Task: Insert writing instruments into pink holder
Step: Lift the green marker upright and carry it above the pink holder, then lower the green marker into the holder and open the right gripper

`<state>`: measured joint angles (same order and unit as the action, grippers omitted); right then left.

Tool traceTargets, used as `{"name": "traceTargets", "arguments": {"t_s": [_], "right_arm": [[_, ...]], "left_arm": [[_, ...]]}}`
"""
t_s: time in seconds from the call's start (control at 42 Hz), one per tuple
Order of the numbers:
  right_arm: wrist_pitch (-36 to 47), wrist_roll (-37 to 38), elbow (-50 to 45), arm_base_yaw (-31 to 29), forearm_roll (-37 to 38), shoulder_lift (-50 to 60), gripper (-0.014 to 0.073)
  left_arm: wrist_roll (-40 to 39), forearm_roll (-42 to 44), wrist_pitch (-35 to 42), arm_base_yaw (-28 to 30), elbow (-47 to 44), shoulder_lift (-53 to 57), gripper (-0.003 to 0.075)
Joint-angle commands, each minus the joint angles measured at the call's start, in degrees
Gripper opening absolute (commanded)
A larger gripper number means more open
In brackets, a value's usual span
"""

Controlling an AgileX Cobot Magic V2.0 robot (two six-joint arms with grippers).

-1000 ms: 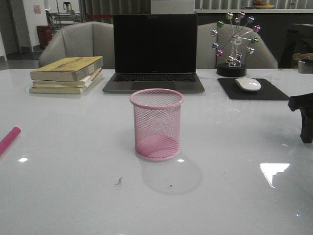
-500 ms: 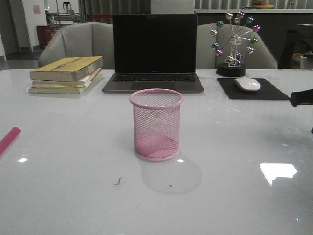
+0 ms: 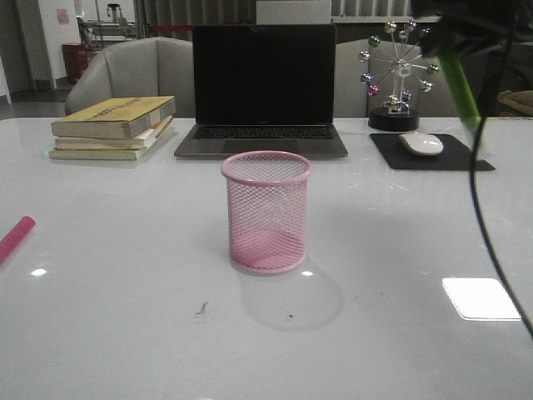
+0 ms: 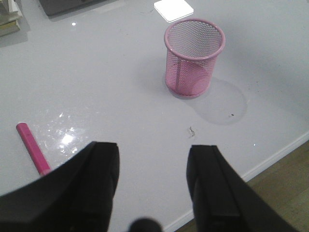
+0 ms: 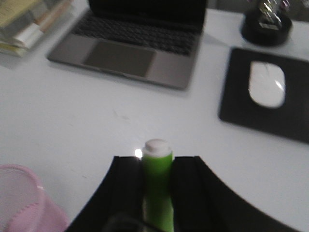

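My right gripper is going to put the green marker, now high above the table, down inside the pink holder (image 3: pixel 260 193) (image 5: pixel 12 205). The marker will lean on the holder's rim nearer the stacked books.
The pink holder (image 3: pixel 266 212) stands upright and empty in the middle of the white table; it shows too in the left wrist view (image 4: pixel 194 57) and as a blurred rim at a corner of the right wrist view (image 5: pixel 26 203). My right gripper (image 5: pixel 157 169) is shut on the lime green marker (image 5: pixel 157 186), whose white end tip pokes out past the fingers. From the front, that green marker (image 3: pixel 460 83) hangs high at the upper right, well above the table. The magenta pink marker (image 3: pixel 15 237) lies flat at the table's left edge. My left gripper (image 4: pixel 153 164) hovers open near that pink marker (image 4: pixel 32 147), with nothing between its fingers.
A dark laptop (image 3: pixel 263 87) stands behind the holder, with stacked books (image 3: pixel 112 127) to its left. At the back right are a white mouse (image 3: pixel 421 143) on a black pad and a ball ornament (image 3: pixel 398 75). A black cable (image 3: pixel 487 225) hangs down the right side.
My right arm has risen from low at the right edge to the upper right, bringing the green marker into the front view. The holder and the pink marker have not moved.
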<state>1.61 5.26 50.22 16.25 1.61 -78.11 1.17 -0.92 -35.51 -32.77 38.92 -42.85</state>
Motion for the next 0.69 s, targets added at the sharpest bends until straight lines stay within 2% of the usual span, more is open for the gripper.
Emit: {"name": "traceTargets", "arguments": {"t_s": [0.0,0.167,0.405,0.524,0.667], "right_arm": [[11.6,-0.3,0.6,4.6,0.2,2.8,0.0150],[24.4,-0.3,0.4,12.5,0.2,0.6,0.0150],[42.3,-0.3,0.4,15.6,0.4,-8.4,0.0150],[45.8,-0.3,0.4,15.7,2.6,-12.5,0.0150],[45.5,-0.2,0.4,15.7,6.7,-16.1,0.0150]], "left_arm": [[0.0,-0.2,4.2,-0.4,1.5,0.0,0.0382],[0.0,-0.2,4.2,-0.4,1.5,0.0,0.0382],[0.0,-0.2,4.2,-0.4,1.5,0.0,0.0382],[0.0,-0.2,4.2,-0.4,1.5,0.0,0.0382],[0.0,-0.2,4.2,-0.4,1.5,0.0,0.0382]]}}
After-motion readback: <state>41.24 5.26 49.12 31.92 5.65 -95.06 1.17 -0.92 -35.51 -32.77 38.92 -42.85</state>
